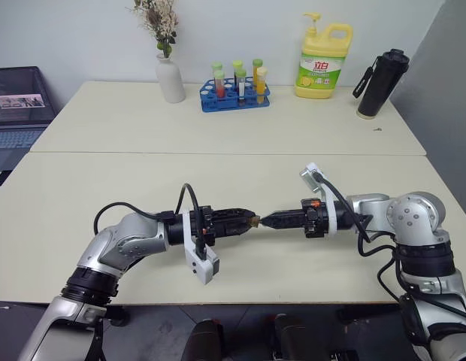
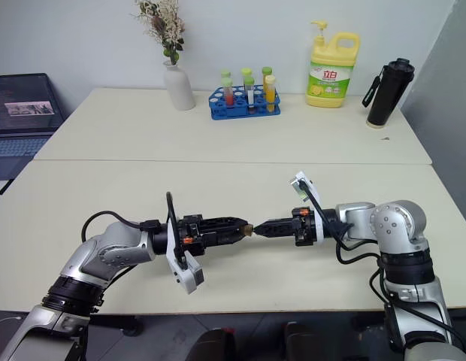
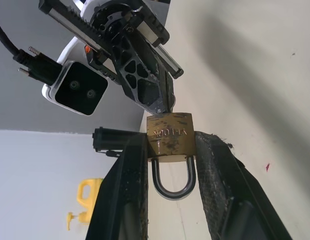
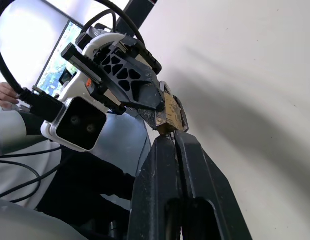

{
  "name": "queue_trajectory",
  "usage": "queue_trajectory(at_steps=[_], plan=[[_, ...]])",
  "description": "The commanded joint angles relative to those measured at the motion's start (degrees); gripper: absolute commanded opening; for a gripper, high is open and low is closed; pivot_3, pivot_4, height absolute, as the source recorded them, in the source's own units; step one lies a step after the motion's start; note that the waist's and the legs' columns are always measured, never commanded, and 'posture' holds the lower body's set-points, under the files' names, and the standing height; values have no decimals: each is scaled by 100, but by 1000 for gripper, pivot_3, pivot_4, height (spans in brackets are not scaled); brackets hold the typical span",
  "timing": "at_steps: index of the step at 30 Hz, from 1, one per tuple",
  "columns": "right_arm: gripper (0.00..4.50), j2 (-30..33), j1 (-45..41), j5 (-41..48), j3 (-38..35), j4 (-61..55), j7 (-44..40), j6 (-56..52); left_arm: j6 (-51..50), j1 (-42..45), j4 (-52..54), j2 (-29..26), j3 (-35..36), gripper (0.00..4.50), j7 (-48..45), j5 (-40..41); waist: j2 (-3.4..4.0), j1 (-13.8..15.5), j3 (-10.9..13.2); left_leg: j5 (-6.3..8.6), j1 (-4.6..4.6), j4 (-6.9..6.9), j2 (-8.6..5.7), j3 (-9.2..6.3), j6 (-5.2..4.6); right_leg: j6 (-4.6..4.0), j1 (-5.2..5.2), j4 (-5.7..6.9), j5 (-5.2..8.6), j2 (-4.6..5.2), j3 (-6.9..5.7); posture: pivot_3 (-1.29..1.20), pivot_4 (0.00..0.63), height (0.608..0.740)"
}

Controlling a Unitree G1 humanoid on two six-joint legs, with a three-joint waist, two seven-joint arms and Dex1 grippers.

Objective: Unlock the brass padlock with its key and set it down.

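Observation:
The silver shackle points back between the left gripper's fingers, so the robot's right gripper should leave the key and take over the brass padlock's body (image 1: 254,221), freeing the shackle.
My left gripper (image 1: 248,219) is shut on the brass padlock (image 3: 170,137), holding its body between both fingers above the cream table (image 1: 105,188). The silver shackle (image 3: 174,182) looks closed and points back toward the left wrist. My right gripper (image 1: 264,221) comes in level from the opposite side, fingers shut, with its tips at the padlock's free end. A thin silvery sliver of the key (image 3: 169,102) shows between those tips, going into the padlock; most of the key is hidden. In the right wrist view the padlock (image 4: 171,114) sits just past the shut right fingers (image 4: 160,165).
Along the table's far edge stand a white vase with dried flowers (image 1: 170,75), a blue rack of test tubes (image 1: 235,94), a yellow detergent bottle (image 1: 323,60) and a black bottle (image 1: 379,83). A laptop (image 1: 19,105) sits off to the left.

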State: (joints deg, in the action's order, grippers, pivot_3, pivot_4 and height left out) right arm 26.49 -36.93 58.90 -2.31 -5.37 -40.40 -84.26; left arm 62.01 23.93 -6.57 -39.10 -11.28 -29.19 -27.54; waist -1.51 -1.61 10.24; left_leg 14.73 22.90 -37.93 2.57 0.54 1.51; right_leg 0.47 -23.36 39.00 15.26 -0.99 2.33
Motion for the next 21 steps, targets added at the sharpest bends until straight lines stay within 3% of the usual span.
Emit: queue_trajectory(at_steps=[1, 12, 20, 21], plan=[[0, -91, -218, 183, -227, 24, 106, -191, 64, 57, 177, 7, 46, 964, 243, -194, 0, -1, 0, 0, 0, 0, 0, 0, 0, 0, 0, 0, 0, 1, 0, 0, 150, 740], [0, -346, -360, 177, -507, 219, 451, -630, 32, 70, 186, -50, 5, 964, 560, -430, 0, -4, 0, 0, 2, 1, 0, 0, 0, 1, -2, 0, 0, 2, 0, 0, 150, 740], [0, -87, -147, -188, -61, -275, 150, 166, -21, 60, 173, -81, -35, 964, 580, -374, 0, -5, 0, 0, 3, 2, 0, 0, 0, 3, -5, 0, 2, 2, 0, 0, 150, 740], [186, -34, -90, -295, 17, -371, 100, 357, -36, 53, 180, -85, -37, 964, 575, -359, 0, -5, 0, 0, 3, 2, -1, 0, 0, 3, -5, 0, 2, 2, 0, 0, 150, 740]])
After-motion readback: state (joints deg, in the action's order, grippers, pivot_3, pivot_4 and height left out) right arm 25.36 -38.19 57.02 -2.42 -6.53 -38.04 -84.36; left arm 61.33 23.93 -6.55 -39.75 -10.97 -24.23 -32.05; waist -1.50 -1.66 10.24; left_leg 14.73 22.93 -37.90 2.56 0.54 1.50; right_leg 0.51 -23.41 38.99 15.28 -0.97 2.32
